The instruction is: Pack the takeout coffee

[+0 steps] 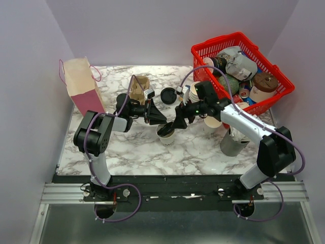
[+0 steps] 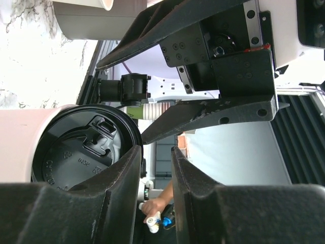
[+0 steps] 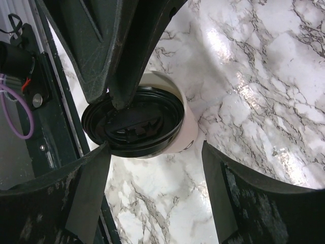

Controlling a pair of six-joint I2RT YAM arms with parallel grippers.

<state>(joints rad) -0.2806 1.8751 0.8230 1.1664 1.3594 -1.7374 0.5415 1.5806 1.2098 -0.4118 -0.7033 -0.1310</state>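
The black lid sits at a slant across the cup's rim, so the robot's left gripper should open, pinch the lid's overhanging edge (image 2: 135,127) and lift it to reseat the lid.
The takeout coffee cup (image 1: 167,138) stands upright in the middle of the table with its black lid (image 1: 165,130) on its rim. In the right wrist view the cup (image 3: 187,129) and lid (image 3: 134,127) sit just beyond my open, empty right gripper (image 3: 156,152). My left gripper (image 1: 161,120) reaches in from the left, and its fingertips (image 3: 119,101) are at the lid's edge. In the left wrist view the left gripper (image 2: 156,152) is nearly closed with nothing in the narrow gap, beside the lid (image 2: 76,152). My right gripper (image 1: 178,123) hovers at the cup's right.
A second black lid (image 1: 168,95) lies behind the cup. A cardboard cup carrier (image 1: 138,89) and a pink paper bag (image 1: 81,86) stand at the back left. A stack of white cups (image 1: 195,94), a lidless cup (image 1: 213,122), a grey cup (image 1: 232,143) and a full red basket (image 1: 203,48) are on the right.
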